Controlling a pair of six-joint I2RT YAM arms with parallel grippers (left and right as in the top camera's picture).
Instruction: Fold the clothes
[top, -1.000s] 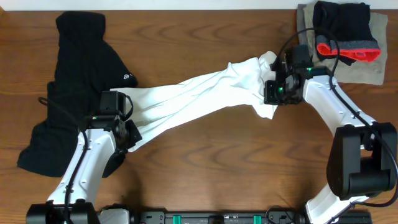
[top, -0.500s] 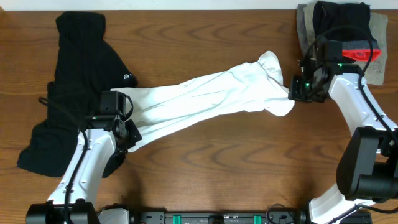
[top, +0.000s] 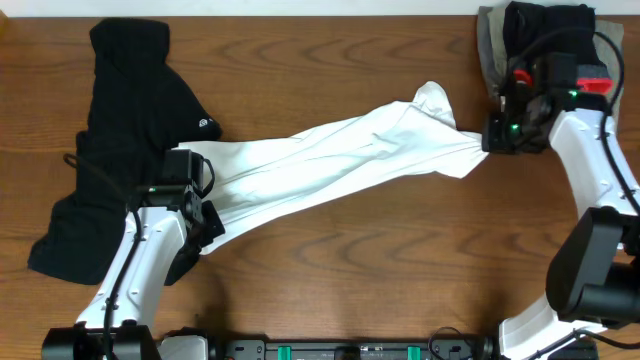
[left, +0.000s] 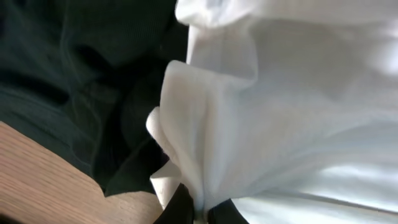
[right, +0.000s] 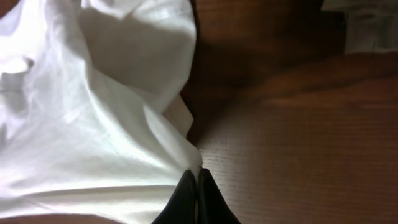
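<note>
The white garment's end is bunched and slants toward the robot's base, so the robot's left gripper needs to open, grasp the garment's near corner (top: 207, 249) and carry that corner outward.
A white garment (top: 330, 160) is stretched in a long band across the table between my two grippers. My left gripper (top: 207, 222) is shut on its left end, next to a black garment (top: 125, 110) at the far left. In the left wrist view the fingers (left: 200, 208) pinch a white fold (left: 249, 124) with black cloth (left: 93, 74) behind. My right gripper (top: 490, 140) is shut on the right end. In the right wrist view the fingers (right: 198, 196) pinch the white cloth's corner (right: 93, 112) over the wood.
A pile at the back right holds a grey cloth (top: 600, 110) with a black, red-trimmed garment (top: 555, 45) on top, just behind my right arm. The black garment spreads down the left side to the table's front left.
My right gripper has pulled the white garment's end to the right and slightly back, drawing the cloth out longer and tauter. My left gripper has held its place.
</note>
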